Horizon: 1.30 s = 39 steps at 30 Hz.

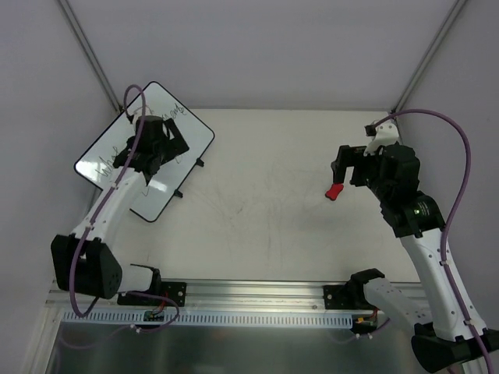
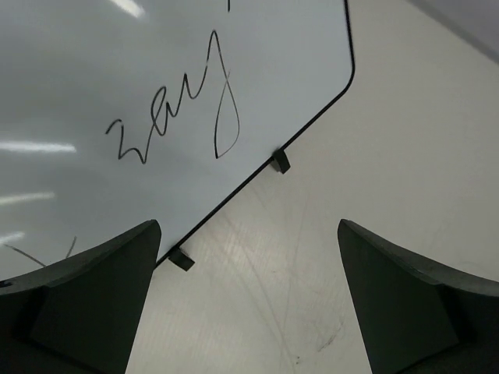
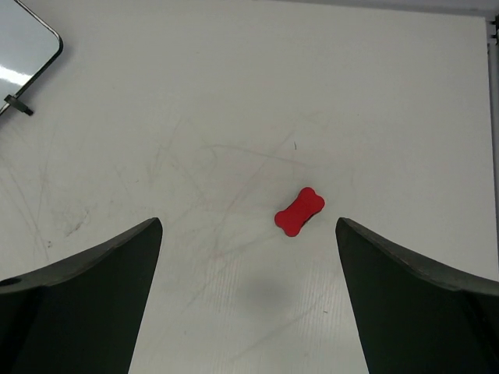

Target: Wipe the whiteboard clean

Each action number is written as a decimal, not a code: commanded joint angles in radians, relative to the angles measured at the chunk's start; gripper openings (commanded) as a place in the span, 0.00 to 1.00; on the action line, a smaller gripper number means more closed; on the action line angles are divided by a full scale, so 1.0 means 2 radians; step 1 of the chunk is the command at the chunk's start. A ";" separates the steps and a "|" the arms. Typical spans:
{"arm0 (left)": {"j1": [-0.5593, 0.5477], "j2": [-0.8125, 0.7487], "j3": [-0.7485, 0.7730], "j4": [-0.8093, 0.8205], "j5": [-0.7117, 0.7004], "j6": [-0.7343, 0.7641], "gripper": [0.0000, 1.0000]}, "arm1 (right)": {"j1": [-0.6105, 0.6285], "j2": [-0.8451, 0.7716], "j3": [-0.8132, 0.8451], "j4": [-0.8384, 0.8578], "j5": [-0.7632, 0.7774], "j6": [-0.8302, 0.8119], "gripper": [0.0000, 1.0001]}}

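Observation:
Next, my left gripper goes to the whiteboard's near black clip (image 1: 178, 194) (image 2: 182, 259), the one closer to the aluminium rail, and closes there.
The whiteboard (image 1: 193, 131) lies tilted at the table's back left, with dark handwriting on it and two black clips on its right edge. My left gripper (image 1: 165, 142) hovers over it, open and empty. In the left wrist view the whiteboard (image 2: 117, 86) fills the upper left, and the left gripper (image 2: 249, 312) is above bare table beside the clipped edge. A small red bone-shaped eraser (image 1: 335, 192) lies on the table at centre right. My right gripper (image 1: 343, 167) is above it, open and empty. In the right wrist view the eraser (image 3: 299, 211) lies just ahead of the right gripper (image 3: 249, 304).
The white tabletop (image 1: 265, 210) carries faint scribble marks. Grey walls close the back and sides. An aluminium rail (image 1: 249, 292) with the arm bases runs along the near edge. A corner of the whiteboard (image 3: 23, 47) shows at the right wrist view's upper left.

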<state>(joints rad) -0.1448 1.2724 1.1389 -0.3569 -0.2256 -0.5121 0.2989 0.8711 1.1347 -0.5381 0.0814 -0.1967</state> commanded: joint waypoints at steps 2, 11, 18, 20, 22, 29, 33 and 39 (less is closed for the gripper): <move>-0.048 0.084 0.049 -0.001 -0.055 -0.071 0.99 | 0.002 -0.003 -0.017 -0.004 -0.005 0.023 0.99; -0.085 0.214 0.093 -0.011 -0.125 -0.183 0.99 | 0.002 -0.004 -0.045 -0.004 -0.021 0.030 0.99; -0.093 0.145 -0.006 -0.028 -0.154 -0.249 0.93 | 0.002 -0.014 -0.063 -0.006 -0.035 0.039 0.99; -0.093 0.128 -0.036 -0.035 -0.156 -0.266 0.89 | 0.002 -0.014 -0.069 -0.006 -0.035 0.039 0.99; -0.093 0.122 -0.049 -0.046 -0.154 -0.275 0.85 | 0.002 -0.014 -0.070 -0.006 -0.035 0.036 0.99; -0.093 0.142 -0.062 -0.074 -0.140 -0.323 0.74 | 0.002 -0.014 -0.073 -0.004 -0.061 0.029 0.99; -0.093 0.159 -0.062 -0.087 -0.143 -0.344 0.69 | 0.002 -0.020 -0.083 -0.005 -0.065 0.026 0.99; -0.093 0.186 -0.052 -0.101 -0.159 -0.353 0.68 | 0.002 -0.032 -0.091 -0.003 -0.065 0.023 0.99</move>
<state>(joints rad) -0.3218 1.6253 1.0149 -0.5148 -0.4980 -1.1732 0.2989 0.8326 0.9531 -0.5659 -0.0353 -0.1421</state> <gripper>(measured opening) 0.684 0.990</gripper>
